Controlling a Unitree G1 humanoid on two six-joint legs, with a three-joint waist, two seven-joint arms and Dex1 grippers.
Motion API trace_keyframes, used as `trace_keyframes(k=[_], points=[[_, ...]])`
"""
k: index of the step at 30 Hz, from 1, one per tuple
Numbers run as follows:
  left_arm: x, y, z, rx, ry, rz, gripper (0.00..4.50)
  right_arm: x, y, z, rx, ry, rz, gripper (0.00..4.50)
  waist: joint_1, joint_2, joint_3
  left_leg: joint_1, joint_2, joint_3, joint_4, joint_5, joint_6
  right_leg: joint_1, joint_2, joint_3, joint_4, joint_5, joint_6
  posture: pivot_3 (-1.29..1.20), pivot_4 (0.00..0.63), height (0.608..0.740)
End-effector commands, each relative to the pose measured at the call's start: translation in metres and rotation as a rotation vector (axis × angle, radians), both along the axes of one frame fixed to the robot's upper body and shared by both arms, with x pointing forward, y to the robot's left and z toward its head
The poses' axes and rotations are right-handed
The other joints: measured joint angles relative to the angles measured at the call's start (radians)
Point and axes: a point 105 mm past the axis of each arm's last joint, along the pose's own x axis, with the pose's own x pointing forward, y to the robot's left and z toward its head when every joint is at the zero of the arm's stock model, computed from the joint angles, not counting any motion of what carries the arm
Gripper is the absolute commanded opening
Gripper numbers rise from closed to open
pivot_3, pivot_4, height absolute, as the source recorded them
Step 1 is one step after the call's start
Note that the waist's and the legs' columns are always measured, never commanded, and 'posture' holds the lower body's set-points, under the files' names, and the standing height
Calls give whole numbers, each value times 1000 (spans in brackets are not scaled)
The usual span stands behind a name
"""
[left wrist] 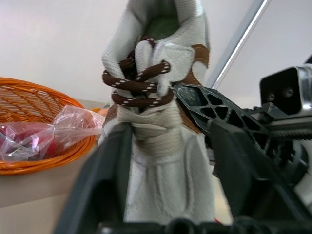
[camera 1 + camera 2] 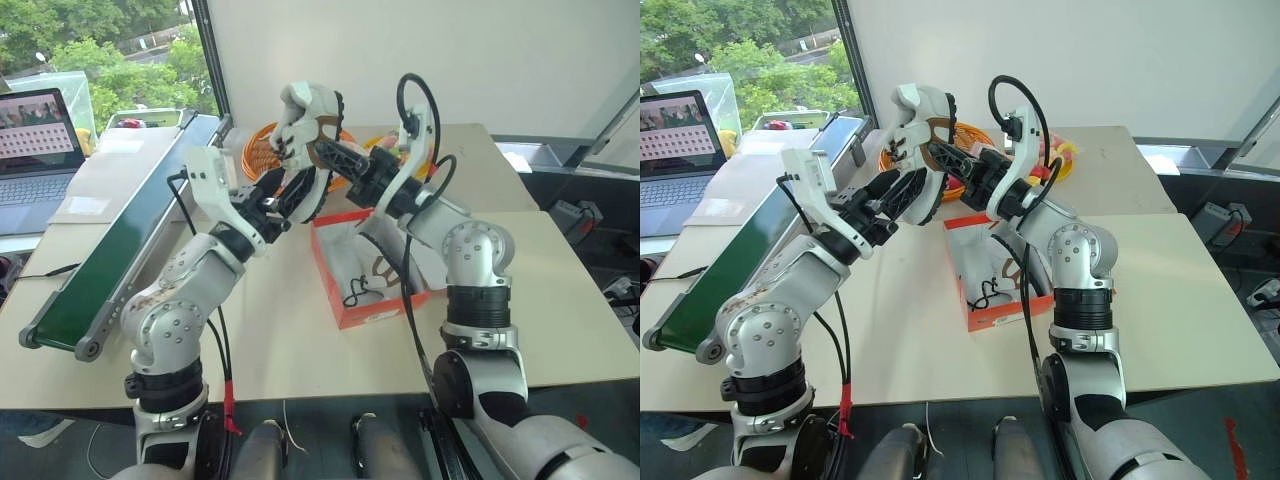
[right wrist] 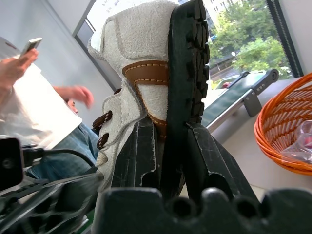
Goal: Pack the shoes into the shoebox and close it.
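My right gripper will let go of the cream shoe between the second shoe and the shoebox's side (image 2: 344, 265) that faces the conveyor belt.
One shoe (image 2: 305, 115), cream with brown laces and a dark sole, is held up in the air above the table, toe down. My right gripper (image 2: 322, 152) is shut on its sole edge and side wall, with the fingers (image 3: 141, 156) pinching from both sides. My left gripper (image 2: 300, 185) is open around the toe end, and its fingers (image 1: 97, 185) stand beside the shoe (image 1: 161, 146) with gaps. The red-orange shoebox (image 2: 338, 300) lies open on the table below the right arm. A second shoe (image 2: 368, 278) with dark laces lies inside it.
An orange wicker basket (image 2: 262, 150) with bagged items stands behind the grippers. A green conveyor belt (image 2: 120, 250) runs along the left, with a laptop (image 2: 35, 150) beyond it. A person (image 3: 34, 112) holding a phone shows in the right wrist view.
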Motion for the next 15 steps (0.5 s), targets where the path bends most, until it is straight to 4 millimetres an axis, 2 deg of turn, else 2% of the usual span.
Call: trace_keyframes(k=[1, 4, 8, 11, 15], points=[[-7, 19, -1, 29, -14, 54, 3053, -3, -17, 33, -67, -130, -22, 337, 1, 0, 0, 0, 0, 0, 0, 0, 0, 0, 0, 0, 0, 0, 0, 0, 150, 740], [-7, 25, -10, 63, 9, 73, 3053, 2, -29, 28, -206, -129, -57, 337, 2, 0, 0, 0, 0, 0, 0, 0, 0, 0, 0, 0, -1, 0, 0, 0, 150, 740], [-5, 26, -14, 76, 11, 84, 3053, 9, -49, -4, -416, -33, -80, 337, 4, 0, 0, 0, 0, 0, 0, 0, 0, 2, 0, 0, -2, 0, 0, 0, 150, 740], [-4, 23, -15, 79, 9, 84, 3053, 8, -55, -26, -452, 32, -44, 337, 4, 0, 0, 0, 0, 0, 0, 0, 0, 1, 0, 0, -2, 0, 0, 0, 150, 740], [-3, 20, -15, 77, 4, 89, 3053, 3, -58, -45, -386, 100, 13, 337, 0, 0, 0, -1, 0, 0, 0, 0, 0, 1, 0, 0, -2, 0, 0, 0, 150, 740]])
